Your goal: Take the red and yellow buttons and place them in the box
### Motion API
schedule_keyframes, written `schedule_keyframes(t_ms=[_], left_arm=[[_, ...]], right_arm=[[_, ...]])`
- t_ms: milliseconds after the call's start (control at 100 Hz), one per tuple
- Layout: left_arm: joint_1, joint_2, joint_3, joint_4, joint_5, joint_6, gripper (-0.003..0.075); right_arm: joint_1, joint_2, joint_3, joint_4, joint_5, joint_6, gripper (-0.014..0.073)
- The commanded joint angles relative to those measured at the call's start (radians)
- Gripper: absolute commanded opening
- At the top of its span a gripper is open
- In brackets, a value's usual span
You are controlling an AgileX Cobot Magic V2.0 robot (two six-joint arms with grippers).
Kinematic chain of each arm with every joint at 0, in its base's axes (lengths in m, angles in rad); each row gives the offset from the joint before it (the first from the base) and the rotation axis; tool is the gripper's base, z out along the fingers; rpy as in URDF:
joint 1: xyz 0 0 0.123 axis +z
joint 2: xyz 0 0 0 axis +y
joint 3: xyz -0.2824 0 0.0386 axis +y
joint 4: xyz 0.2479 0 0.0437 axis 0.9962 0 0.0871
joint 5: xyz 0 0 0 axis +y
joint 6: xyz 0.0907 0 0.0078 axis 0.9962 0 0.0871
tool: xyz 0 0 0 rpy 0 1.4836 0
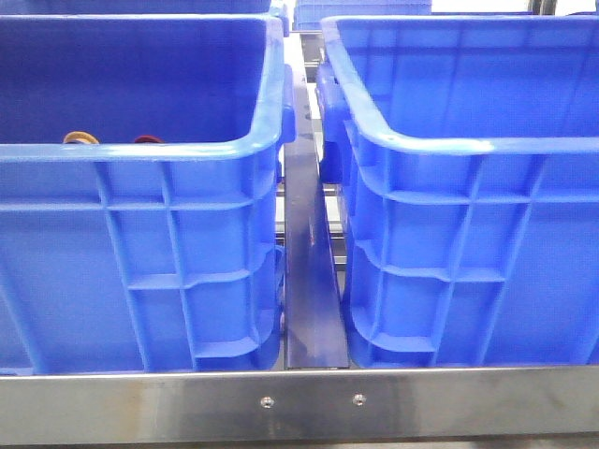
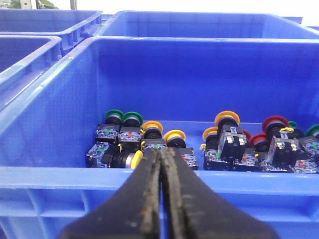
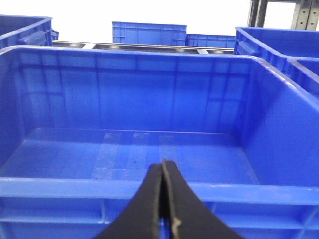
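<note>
My left gripper should close on the black body (image 1: 81, 141) (image 2: 233, 143) of the raised yellow button, the one with its cap peeking over the near rim of its crate.
Two deep blue crates stand side by side in the front view. The left crate (image 1: 140, 150) holds the push buttons: only an orange-yellow cap (image 1: 80, 137) and a dark red cap (image 1: 148, 139) peek over its near rim. In the left wrist view several buttons lie on that crate's floor, among them yellow ones (image 2: 174, 136) and red ones (image 2: 274, 124). My left gripper (image 2: 162, 152) is shut and empty, just outside the crate's near rim (image 2: 60, 177). The right crate, the box (image 1: 468, 145), is empty inside (image 3: 149, 149). My right gripper (image 3: 163, 163) is shut and empty at its near rim.
Green-capped buttons (image 2: 123, 118) lie among the others in the left crate. A dark metal rail (image 1: 311, 271) runs between the two crates. A steel bar (image 1: 299, 402) edges the front. More blue crates (image 3: 148, 33) stand behind and beside (image 2: 30, 35).
</note>
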Motion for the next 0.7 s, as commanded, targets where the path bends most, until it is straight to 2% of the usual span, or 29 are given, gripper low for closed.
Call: schedule_keyframes(t_ms=[0,690], left_arm=[[0.000,-0.030,0.019,-0.008,-0.076,-0.010,-0.0020],[0.000,-0.030,0.009,-0.016,-0.093,-0.010,-0.0020]], right_arm=[[0.001,-0.021,0.005,-0.007,-0.077,0.000,-0.0102],[0.001,-0.021,0.005,-0.007,-0.077,0.000,-0.0102]])
